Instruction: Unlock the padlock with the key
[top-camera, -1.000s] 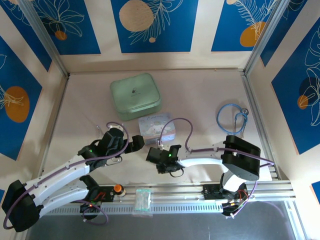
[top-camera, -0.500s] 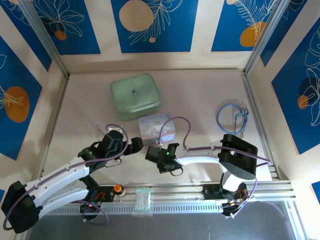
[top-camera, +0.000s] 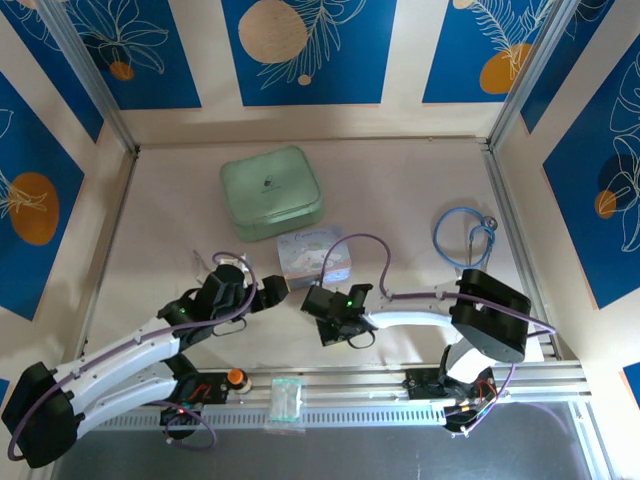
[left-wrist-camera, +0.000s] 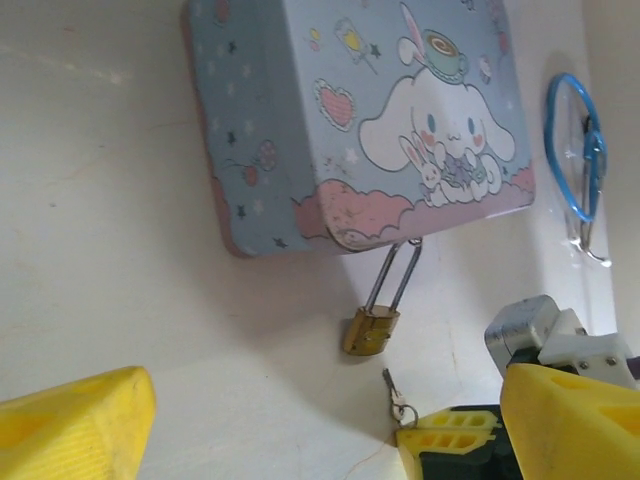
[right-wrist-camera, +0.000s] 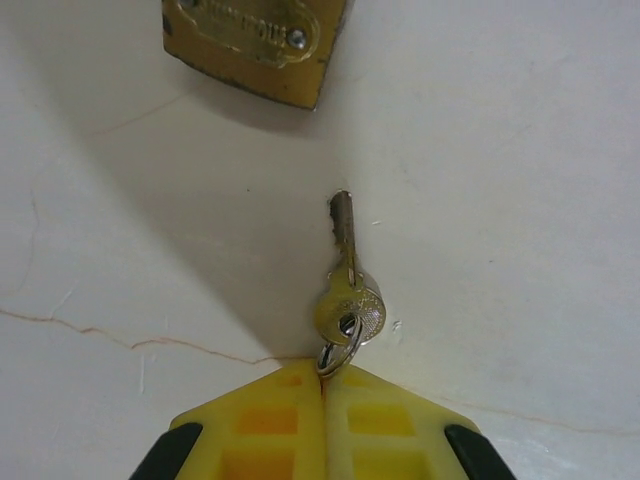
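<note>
The key is held by my right gripper only by its ring, so next I let go of the key and grip it by its head (right-wrist-camera: 350, 308) before I unlock the padlock.
The small brass padlock (left-wrist-camera: 371, 330) lies on the table, its thin silver shackle (left-wrist-camera: 395, 275) hooked to the front of the pastel cartoon tin (left-wrist-camera: 330, 110). Its body (right-wrist-camera: 255, 40) lies just beyond the key's tip. The tiny pale key (right-wrist-camera: 347, 290) lies flat, pointing at the padlock with a short gap between them. My right gripper (right-wrist-camera: 325, 375) is shut, pinching the key's ring. From the left wrist the key (left-wrist-camera: 393, 392) lies below the padlock. My left gripper (left-wrist-camera: 330, 440) is open, holding nothing, and hovers left of the padlock (top-camera: 273, 290). The right gripper (top-camera: 312, 298) faces it.
A mint-green square tin (top-camera: 271, 192) stands at the back, behind the cartoon tin (top-camera: 315, 255). A coiled blue stethoscope (top-camera: 462, 235) lies at the right by the frame post. An aluminium rail (top-camera: 400, 385) runs along the near edge.
My right gripper has moved forward and slightly right with the key, toward the tin and padlock. The left gripper has edged a little toward the near edge.
</note>
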